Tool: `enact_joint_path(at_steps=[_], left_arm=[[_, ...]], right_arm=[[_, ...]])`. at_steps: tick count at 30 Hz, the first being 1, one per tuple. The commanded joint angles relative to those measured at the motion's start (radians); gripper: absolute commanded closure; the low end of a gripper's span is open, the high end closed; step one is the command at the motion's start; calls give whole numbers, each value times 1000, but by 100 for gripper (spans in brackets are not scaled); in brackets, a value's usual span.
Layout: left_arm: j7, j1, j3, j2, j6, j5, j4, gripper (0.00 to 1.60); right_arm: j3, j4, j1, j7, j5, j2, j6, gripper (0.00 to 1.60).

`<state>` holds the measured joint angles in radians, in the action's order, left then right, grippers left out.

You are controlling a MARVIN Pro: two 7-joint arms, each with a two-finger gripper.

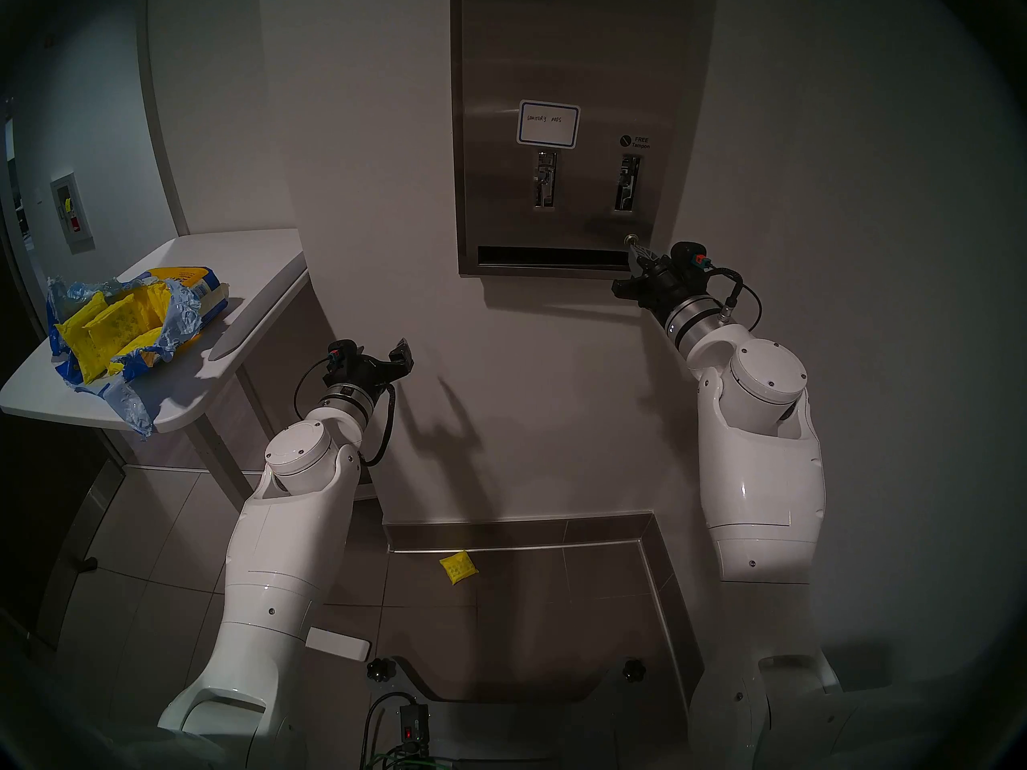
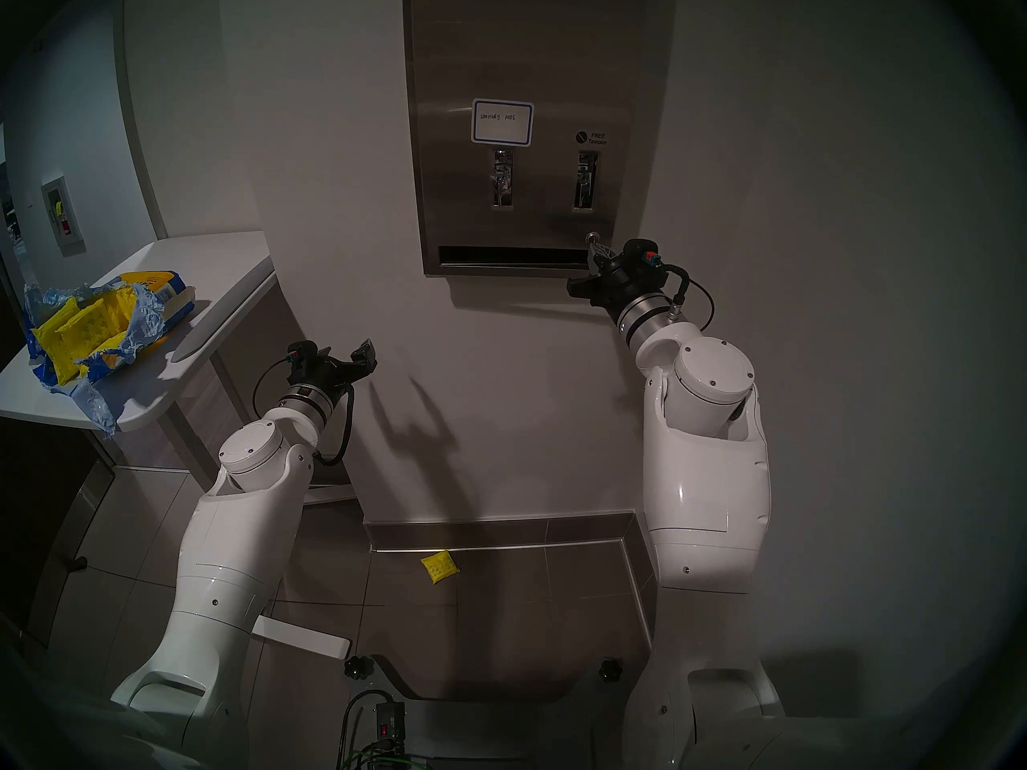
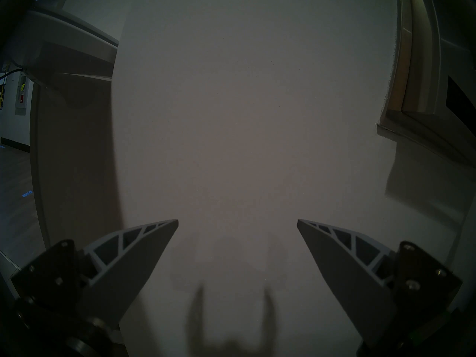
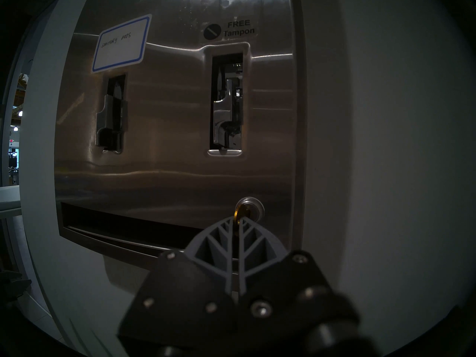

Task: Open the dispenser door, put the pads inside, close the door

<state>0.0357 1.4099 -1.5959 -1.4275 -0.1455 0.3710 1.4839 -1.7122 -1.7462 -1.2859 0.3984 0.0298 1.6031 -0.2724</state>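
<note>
My right gripper is pinching just the small key in the lock. Next, I let go of the key and swing the dispenser door open by its free edge (image 4: 297, 188).
The brushed-steel dispenser door (image 1: 556, 57) (image 2: 522, 57) (image 4: 167, 173) sits flush and shut on the wall, with its blue-bordered label, two levers and bottom slot showing. My right gripper (image 1: 636, 249) (image 2: 597, 247) (image 4: 237, 223) is shut on a small brass key (image 4: 237, 216) that sticks out of the round lock (image 4: 253, 207) at the door's lower right. Lower down, my left gripper (image 1: 403, 357) (image 2: 364, 357) (image 3: 237, 222) faces bare wall, open and empty. Several yellow pads (image 1: 111, 324) (image 2: 83, 330) lie in a torn blue-and-yellow bag. One pad (image 1: 458, 568) (image 2: 440, 567) lies on the floor.
The torn bag rests on a white shelf (image 1: 250, 263) (image 2: 222, 263) at the left, above and left of my left gripper. A tiled floor and dark baseboard (image 1: 517, 530) run below the wall. My own base and cables (image 1: 411, 724) fill the bottom middle.
</note>
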Motion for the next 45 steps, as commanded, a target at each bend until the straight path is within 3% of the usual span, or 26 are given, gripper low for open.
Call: enact_joint_path(at_steps=[1, 9, 11, 12, 14, 19, 22, 26, 37, 40, 42, 44, 45], left_arm=[[0, -32, -2, -1, 17, -1, 33, 0], [-1, -32, -1, 0, 18, 1, 33, 0], [-1, -32, -1, 0, 18, 1, 34, 0], [-1, -32, -1, 1, 18, 1, 34, 0], [-2, -32, 0, 1, 18, 1, 34, 0], [-2, -32, 0, 2, 18, 2, 34, 0], [-3, -32, 1, 2, 18, 3, 34, 0], [-3, -32, 1, 3, 18, 4, 34, 0], [-4, -32, 3, 4, 18, 5, 33, 0], [-4, -32, 3, 4, 18, 6, 33, 0], [-5, -32, 3, 5, 18, 6, 33, 0], [-5, -32, 3, 5, 19, 6, 34, 0], [-5, -32, 3, 5, 19, 6, 34, 0]], right_arm=[[23, -93, -23, 12, -4, 15, -18, 160], [34, -154, -71, 13, -5, 26, -53, 160], [35, -164, -79, 11, -5, 27, -60, 145], [35, -168, -82, 11, -4, 28, -63, 126], [36, -175, -86, 9, -4, 28, -68, 104], [36, -188, -97, 8, -4, 27, -79, 81], [34, -196, -103, 9, -5, 27, -84, 49], [30, -215, -112, 14, -8, 28, -96, 24], [-29, -304, -141, 44, -27, 4, -142, 15], [-50, -325, -153, 55, -35, -3, -159, 25], [-63, -334, -162, 62, -38, -8, -172, 80], [-77, -335, -164, 67, -45, -10, -182, 114], [-84, -332, -163, 71, -47, -13, -183, 154]])
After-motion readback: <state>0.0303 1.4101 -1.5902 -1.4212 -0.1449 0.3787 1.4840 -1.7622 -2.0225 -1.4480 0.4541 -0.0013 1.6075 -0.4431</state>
